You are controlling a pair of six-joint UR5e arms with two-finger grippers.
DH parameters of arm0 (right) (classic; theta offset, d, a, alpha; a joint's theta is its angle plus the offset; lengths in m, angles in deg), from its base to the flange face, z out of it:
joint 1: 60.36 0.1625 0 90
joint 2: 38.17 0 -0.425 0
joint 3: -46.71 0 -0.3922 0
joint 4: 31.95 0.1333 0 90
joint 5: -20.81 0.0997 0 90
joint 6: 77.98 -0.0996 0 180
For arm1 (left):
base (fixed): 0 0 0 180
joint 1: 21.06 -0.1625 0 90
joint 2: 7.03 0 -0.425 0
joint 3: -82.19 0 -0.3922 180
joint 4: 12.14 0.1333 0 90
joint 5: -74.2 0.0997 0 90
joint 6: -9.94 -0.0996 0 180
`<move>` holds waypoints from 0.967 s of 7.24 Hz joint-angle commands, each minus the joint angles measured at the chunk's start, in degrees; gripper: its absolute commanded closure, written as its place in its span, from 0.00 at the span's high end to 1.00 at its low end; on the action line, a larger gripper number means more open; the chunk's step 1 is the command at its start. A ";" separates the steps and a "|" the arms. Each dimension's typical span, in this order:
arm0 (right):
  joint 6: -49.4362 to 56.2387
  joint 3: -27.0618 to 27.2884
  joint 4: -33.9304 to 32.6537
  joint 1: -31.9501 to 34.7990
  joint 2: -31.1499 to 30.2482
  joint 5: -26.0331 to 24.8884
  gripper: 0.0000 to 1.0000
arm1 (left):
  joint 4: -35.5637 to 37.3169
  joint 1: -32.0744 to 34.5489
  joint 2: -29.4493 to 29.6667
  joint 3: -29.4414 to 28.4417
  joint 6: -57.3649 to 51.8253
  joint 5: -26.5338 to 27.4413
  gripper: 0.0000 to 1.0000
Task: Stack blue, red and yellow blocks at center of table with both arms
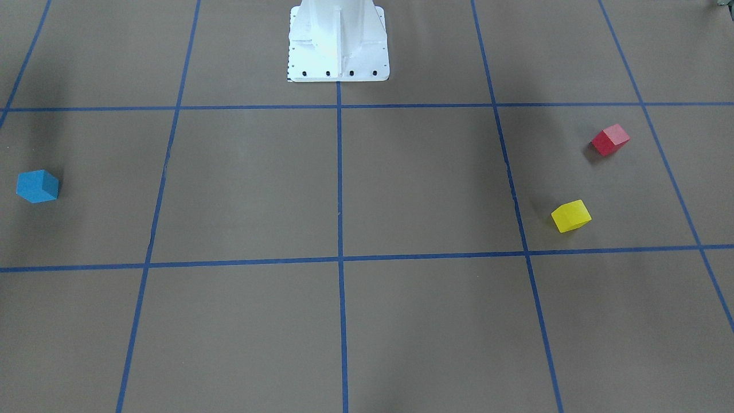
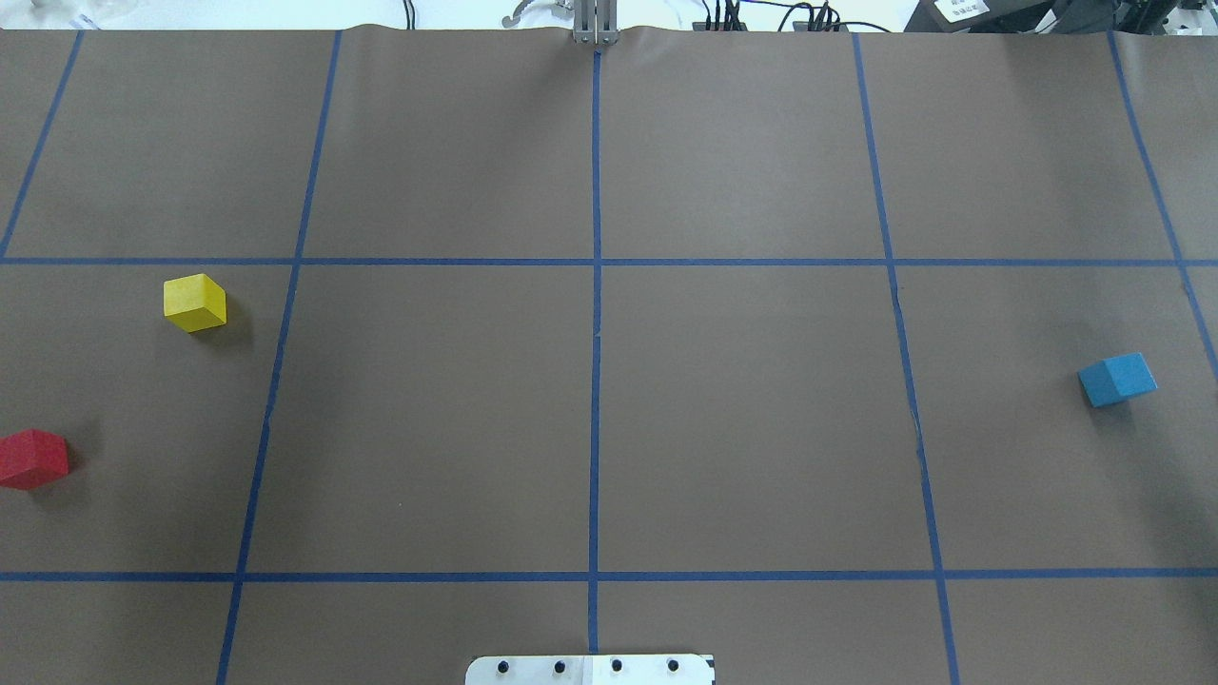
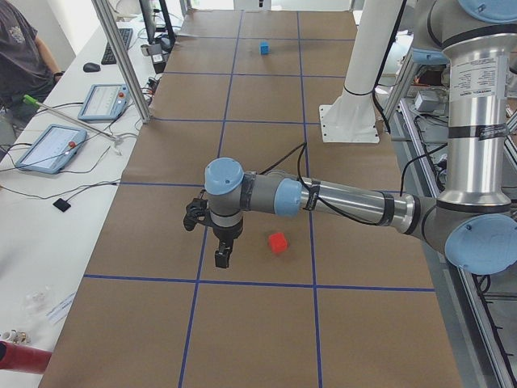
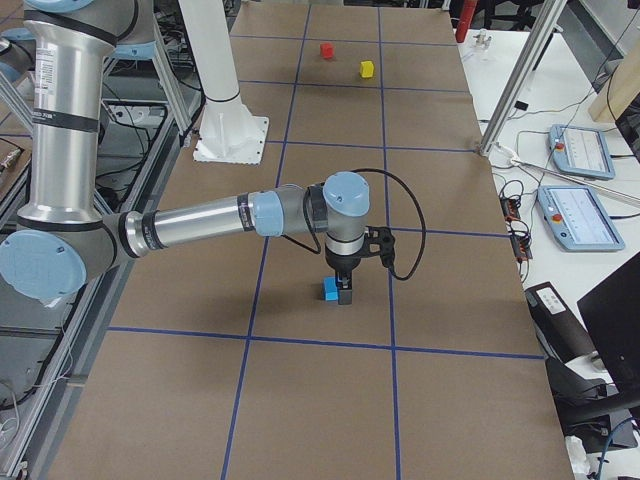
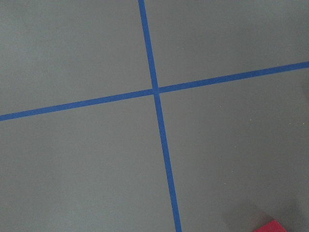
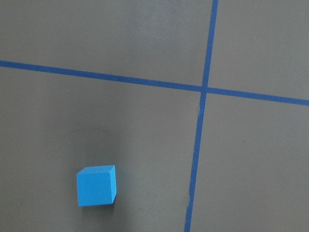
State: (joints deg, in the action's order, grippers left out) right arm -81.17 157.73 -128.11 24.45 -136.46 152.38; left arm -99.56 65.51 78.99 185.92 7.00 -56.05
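The upper part of the blue block (image 1: 38,179) (image 6: 96,186), which lies far from the red and yellow blocks, should be gripped next by my right gripper.
The blue block (image 1: 37,186) (image 2: 1117,379) lies on the table (image 2: 742,419) far out on the robot's right side. The red block (image 1: 610,139) (image 2: 31,459) and the yellow block (image 1: 571,215) (image 2: 194,303) lie apart on its left side. Neither arm shows in the front or overhead view. In the exterior left view the left gripper (image 3: 222,257) points down above the table, just beside the red block (image 3: 278,242). In the exterior right view the right gripper (image 4: 343,290) hangs right by the blue block (image 4: 329,290). I cannot tell whether either gripper is open or shut.
The white pedestal base (image 1: 338,43) (image 2: 590,670) stands at the robot's edge of the table. Metal posts (image 3: 121,61) (image 4: 520,80), tablets (image 3: 50,147) (image 4: 575,215) and cables line the side benches. A seated person (image 3: 20,56) is at the far bench.
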 commanded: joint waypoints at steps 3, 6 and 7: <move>-0.41 -0.10 0.09 0.18 -0.15 0.62 1.00 | -4.93 -1.58 -0.77 0.23 7.98 -0.53 1.00; -0.41 -0.09 0.09 0.01 0.03 0.71 1.00 | -7.06 -1.85 -1.56 0.51 8.74 -1.50 1.00; -0.33 -0.09 0.44 -0.34 0.11 1.84 1.00 | -6.88 -1.85 -1.73 0.43 8.74 -3.68 1.00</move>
State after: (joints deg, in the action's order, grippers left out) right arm -81.54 157.61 -127.94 24.41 -136.43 153.30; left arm -106.48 63.70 77.43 186.36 15.51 -57.91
